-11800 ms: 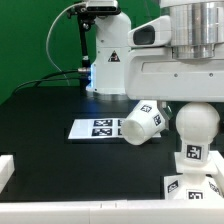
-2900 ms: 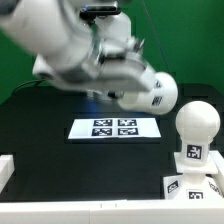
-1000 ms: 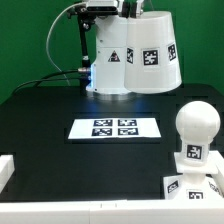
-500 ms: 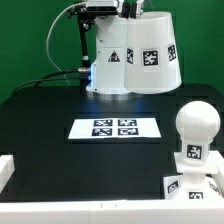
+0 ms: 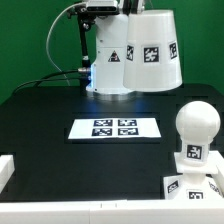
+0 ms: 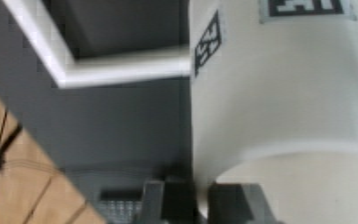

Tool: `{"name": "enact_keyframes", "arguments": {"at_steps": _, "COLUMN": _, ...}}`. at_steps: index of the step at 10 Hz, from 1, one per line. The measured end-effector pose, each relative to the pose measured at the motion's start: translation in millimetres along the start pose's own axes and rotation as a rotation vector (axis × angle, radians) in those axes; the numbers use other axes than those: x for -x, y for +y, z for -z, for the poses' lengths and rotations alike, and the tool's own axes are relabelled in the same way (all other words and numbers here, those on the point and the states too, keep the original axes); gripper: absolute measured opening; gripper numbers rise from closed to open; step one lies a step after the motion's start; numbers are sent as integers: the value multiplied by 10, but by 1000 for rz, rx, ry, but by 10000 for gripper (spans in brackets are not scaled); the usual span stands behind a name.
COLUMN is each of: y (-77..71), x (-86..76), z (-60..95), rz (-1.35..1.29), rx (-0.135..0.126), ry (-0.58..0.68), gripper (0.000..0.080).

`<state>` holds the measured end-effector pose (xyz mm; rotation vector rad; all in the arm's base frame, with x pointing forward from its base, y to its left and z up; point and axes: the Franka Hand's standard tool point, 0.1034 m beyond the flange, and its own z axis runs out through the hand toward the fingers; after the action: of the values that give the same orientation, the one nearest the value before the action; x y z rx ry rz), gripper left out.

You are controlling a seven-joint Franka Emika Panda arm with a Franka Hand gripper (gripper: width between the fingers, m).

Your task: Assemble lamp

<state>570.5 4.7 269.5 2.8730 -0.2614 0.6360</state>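
Next, I release the white cone shade over the round bulb on the square base [image 5: 193, 136].
The white cone shade [image 5: 152, 55] hangs high above the front of the table, narrow end up, its tags facing the camera. My gripper [image 6: 194, 192] is shut on the shade's wall [image 6: 291, 110], one finger [image 6: 158, 198] outside and one inside. In the exterior view the gripper is almost hidden above the shade. The round bulb [image 5: 196, 124] stands upright on the square base [image 5: 190, 182] at the front of the exterior view's right, well below the shade and apart from it.
The marker board [image 5: 115, 127] lies flat on the black table [image 5: 50, 130] mid-scene. A white rail [image 5: 8, 168] borders the table's front; it also shows in the wrist view [image 6: 87, 62]. The robot's base [image 5: 108, 55] stands behind the shade.
The shade lay on its side by the marker board; it has since been taken hold of and lifted. Over the last second it hardly moved.
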Motion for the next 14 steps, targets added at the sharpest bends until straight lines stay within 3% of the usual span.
{"name": "enact_keyframes", "arguments": {"at_steps": 2, "y": -47, "x": -147, "z": 22, "rz": 21, "rx": 13, "ry": 26, "gripper": 26}}
{"name": "enact_keyframes", "arguments": {"at_steps": 4, "y": -168, "x": -262, "z": -15, "rz": 27, "rx": 7, "ry": 38, "gripper": 26}}
{"name": "enact_keyframes", "arguments": {"at_steps": 9, "y": -507, "x": -140, "z": -221, "rz": -11, "rx": -36, "ry": 25, "gripper": 26}}
{"name": "enact_keyframes", "arguments": {"at_steps": 14, "y": -702, "x": 15, "z": -543, "rz": 13, "rx": -39, "ry": -4, "gripper": 26}}
